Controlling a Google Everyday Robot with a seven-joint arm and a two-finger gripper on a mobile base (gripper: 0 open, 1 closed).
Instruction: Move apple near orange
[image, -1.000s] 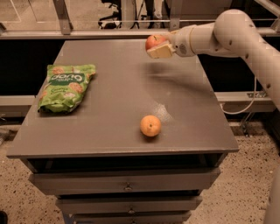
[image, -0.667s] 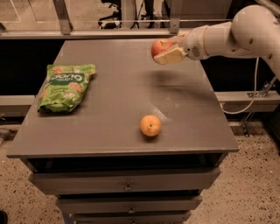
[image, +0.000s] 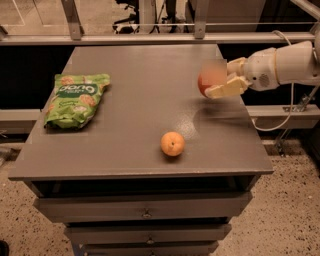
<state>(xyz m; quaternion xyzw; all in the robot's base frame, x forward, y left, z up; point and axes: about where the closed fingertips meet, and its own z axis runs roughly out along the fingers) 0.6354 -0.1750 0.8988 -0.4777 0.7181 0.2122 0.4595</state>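
Next, I let go of the red apple with my gripper on the grey table (image: 198, 119) just behind the orange, toward the arm's side.
The red apple (image: 204, 83) is held in my gripper (image: 216, 80), lifted above the right side of the grey table (image: 145, 90). The gripper is shut on it, with a pale finger (image: 226, 89) under and beside the apple. The arm reaches in from the right. The orange (image: 172, 144) lies on the table near the front edge, to the lower left of the gripper and well apart from the apple.
A green snack bag (image: 75, 99) lies on the table's left side. The table tops a cabinet with drawers (image: 145, 212). A metal rail (image: 150, 37) runs behind the table. A cable (image: 287, 110) hangs behind the arm at the right.
The gripper has carried the apple from the far right part of the table toward the front and right, lower and closer to the orange. The orange and bag have not moved.
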